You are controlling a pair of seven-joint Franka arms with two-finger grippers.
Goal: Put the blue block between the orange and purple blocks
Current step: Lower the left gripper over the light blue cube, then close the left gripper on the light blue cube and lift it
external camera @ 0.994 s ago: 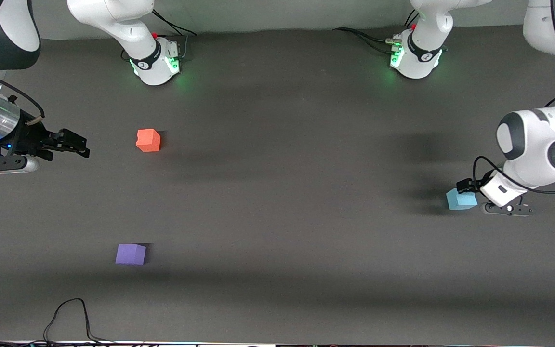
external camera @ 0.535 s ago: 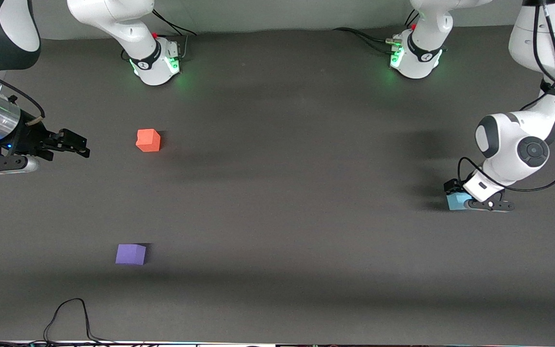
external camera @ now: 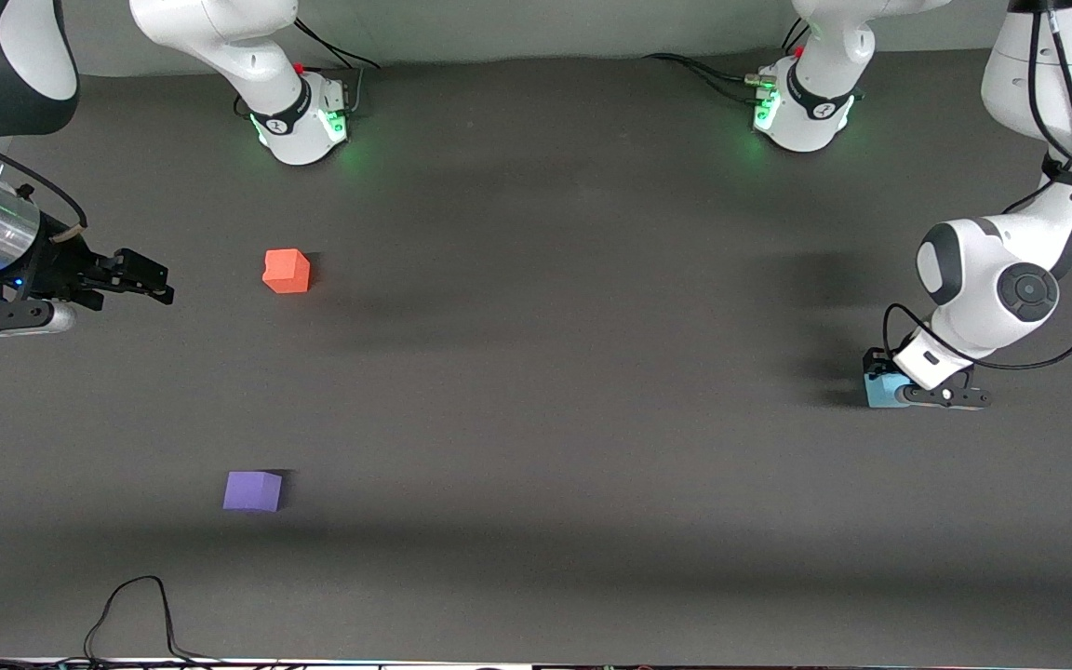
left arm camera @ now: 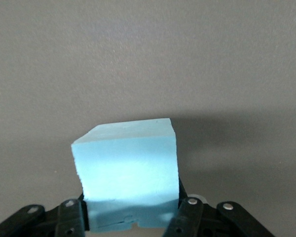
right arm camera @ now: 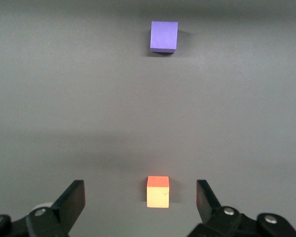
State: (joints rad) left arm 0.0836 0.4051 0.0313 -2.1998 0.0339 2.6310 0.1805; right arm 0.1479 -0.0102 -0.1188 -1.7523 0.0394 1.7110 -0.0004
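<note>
Next, my left gripper releases the blue block on the bare table about halfway across to the orange block (external camera: 549, 341). The blue block is still held between my left gripper's fingers, well away from the orange block.
The blue block (external camera: 879, 392) rests on the dark table toward the left arm's end. My left gripper (external camera: 882, 376) is down on it, and in the left wrist view the fingers (left arm camera: 70, 217) press both sides of the blue block (left arm camera: 128, 168). The orange block (external camera: 287, 271) and the purple block (external camera: 253, 490) sit apart toward the right arm's end, the purple one nearer the front camera. My right gripper (external camera: 153, 282) hangs open and empty beside the orange block. The right wrist view shows the orange block (right arm camera: 158, 192) and the purple block (right arm camera: 164, 36), with the right gripper (right arm camera: 140, 191) open.
The two arm bases (external camera: 300, 121) (external camera: 802, 113) stand at the table's back edge. A black cable (external camera: 131, 609) loops on the table near the front edge, toward the right arm's end.
The left arm has come straight down over the blue block, and its gripper has closed on its sides. The right arm has not moved.
</note>
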